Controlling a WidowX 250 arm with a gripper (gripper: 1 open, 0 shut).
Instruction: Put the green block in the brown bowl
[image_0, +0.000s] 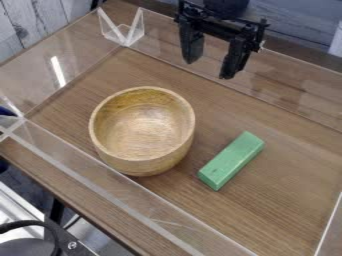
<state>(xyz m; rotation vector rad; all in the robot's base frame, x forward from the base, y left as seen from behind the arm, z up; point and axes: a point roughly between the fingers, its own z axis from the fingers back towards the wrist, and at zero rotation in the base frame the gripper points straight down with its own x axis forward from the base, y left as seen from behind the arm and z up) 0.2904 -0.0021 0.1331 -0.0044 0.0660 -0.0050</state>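
I will next lower my gripper to the far half of the green block (242, 150) and close it there across the block's long sides.
The green block (231, 160) lies flat on the wooden tabletop, slanted, just right of the brown bowl (143, 128). The bowl is round, light wood, and holds nothing that I can see. My black gripper (214, 53) hangs above the back of the table, well behind and above the block, with its two fingers spread apart and nothing between them.
Clear acrylic walls (47, 105) fence the wooden work surface on all sides. A small clear bracket (120, 28) stands at the back left corner. Bare wood lies between the gripper and the block.
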